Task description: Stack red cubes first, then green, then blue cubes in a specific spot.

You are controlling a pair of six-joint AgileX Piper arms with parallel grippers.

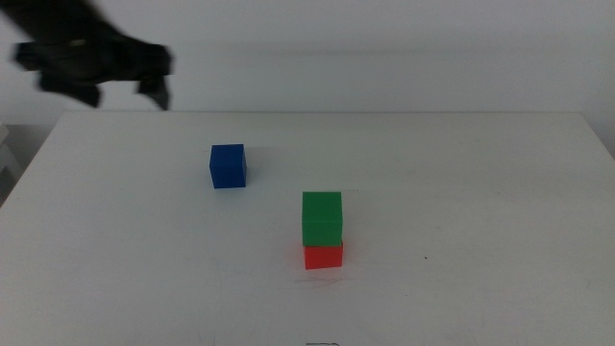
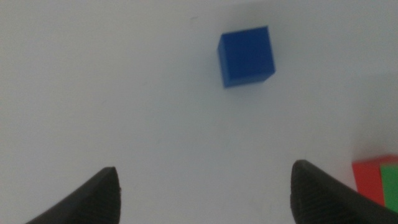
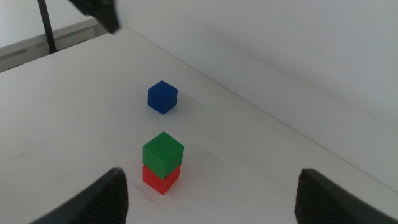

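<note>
The blue cube needs to go on top of the green cube. So my left gripper needs to close on the upper half (image 1: 229,159) (image 2: 247,55) of the blue cube.
The green cube (image 1: 322,217) sits squarely on the red cube (image 1: 324,256) near the table's middle, a little toward the front. The blue cube (image 1: 228,165) stands alone on the white tabletop, behind and to the left of the stack. My left gripper (image 1: 125,93) hovers blurred above the far left corner, away from all cubes. Its wrist view shows the jaws wide open and empty (image 2: 205,199), with the blue cube (image 2: 246,56) ahead and the red cube (image 2: 370,180) at the edge. My right gripper (image 3: 211,199) is open and empty, looking at the green cube (image 3: 163,152), red cube (image 3: 160,179) and blue cube (image 3: 163,97).
The white table (image 1: 461,192) ends at a far edge against a pale wall. Bare tabletop lies to the right of the stack and along the front. The left arm's dark gripper (image 3: 99,12) shows at the upper edge of the right wrist view.
</note>
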